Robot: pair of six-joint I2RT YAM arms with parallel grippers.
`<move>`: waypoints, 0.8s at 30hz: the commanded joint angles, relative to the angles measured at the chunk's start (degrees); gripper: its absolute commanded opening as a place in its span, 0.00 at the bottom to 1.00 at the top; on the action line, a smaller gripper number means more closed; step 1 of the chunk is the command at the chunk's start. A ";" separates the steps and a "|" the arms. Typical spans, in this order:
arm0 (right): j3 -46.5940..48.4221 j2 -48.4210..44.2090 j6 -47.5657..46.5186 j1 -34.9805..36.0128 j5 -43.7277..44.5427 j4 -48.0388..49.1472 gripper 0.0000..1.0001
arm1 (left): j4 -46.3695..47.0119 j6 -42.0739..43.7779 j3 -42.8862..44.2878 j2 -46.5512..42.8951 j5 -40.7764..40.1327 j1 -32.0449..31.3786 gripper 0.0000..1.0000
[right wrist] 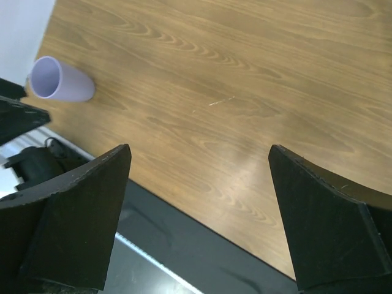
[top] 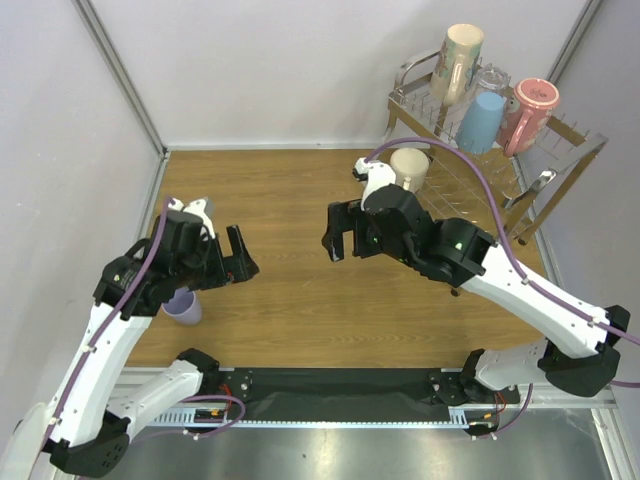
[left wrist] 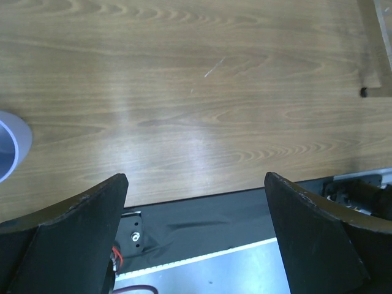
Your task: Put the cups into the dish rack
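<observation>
The robot's left gripper will next go to the lavender tumbler and close on the tumbler's rim [top: 196,293] [left wrist: 16,149], at the side that faces in toward the middle of the table.
The dish rack [top: 560,150] stands at the far right. Its upper tier holds a white mug with a greenish handle [top: 462,55], a clear glass [top: 492,80], a light-blue tumbler [top: 482,122] and a pink mug [top: 530,112]. A beige mug [top: 410,165] sits on the lower tier. The lavender tumbler [top: 183,306] stands upright at the near left, partly under my left arm; it shows in the left wrist view [left wrist: 9,147] and the right wrist view [right wrist: 61,81]. My left gripper [top: 232,262] [left wrist: 196,184] is open and empty, right of the tumbler. My right gripper [top: 338,235] [right wrist: 199,153] is open and empty over mid-table.
A rack leg [left wrist: 373,92] shows at the far right of the left wrist view. The black base strip [top: 330,385] runs along the table's near edge. Grey walls close the left and back sides. The left gripper's finger [right wrist: 18,116] shows in the right wrist view.
</observation>
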 commanded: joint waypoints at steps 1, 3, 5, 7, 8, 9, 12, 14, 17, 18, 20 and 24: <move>1.08 -4.33 2.57 -0.64 -2.31 -1.04 1.00 | 0.45 -0.07 -3.33 -0.49 -0.78 0.91 1.00; -1.80 -7.74 3.27 -1.25 -3.18 -0.87 0.99 | -1.23 -2.18 -4.13 1.00 -4.65 2.75 1.00; -3.92 -10.21 4.41 -3.19 -4.85 0.18 1.00 | -3.16 -1.40 -3.43 2.23 -5.29 5.72 1.00; -6.39 -13.37 5.12 -5.81 -6.08 0.36 1.00 | -3.69 -0.87 -2.73 3.02 -5.55 7.49 1.00; -7.09 -14.00 5.73 -6.61 -6.26 0.19 1.00 | -3.78 -0.17 -2.03 3.11 -5.81 9.07 1.00; -8.06 -14.53 5.91 -7.23 -6.61 0.01 1.00 | -3.96 0.18 -1.76 3.12 -5.90 9.95 1.00; -7.98 -15.32 5.83 -8.73 -8.11 -1.48 1.00 | -4.13 2.29 -1.85 3.82 -8.01 13.29 1.00; -7.89 -15.41 5.82 -8.73 -8.37 -2.54 1.00 | -4.05 2.13 -2.11 5.31 -12.64 14.62 1.00; -7.63 -15.32 6.61 -8.82 -10.21 -3.24 1.00 | -4.31 -0.33 -1.84 7.50 -17.23 16.28 1.00; -7.63 -15.24 6.96 -8.82 -10.74 -3.42 1.00 | -4.22 -1.21 -2.19 8.12 -17.68 16.99 1.00; -7.54 -15.24 7.23 -8.82 -11.97 -3.50 1.00 | -3.70 -2.62 -4.20 9.52 -15.51 19.70 1.00; -7.19 -15.23 6.35 -8.82 -11.63 -4.73 1.00 | 0.61 -5.34 -7.47 9.01 -15.91 20.95 1.00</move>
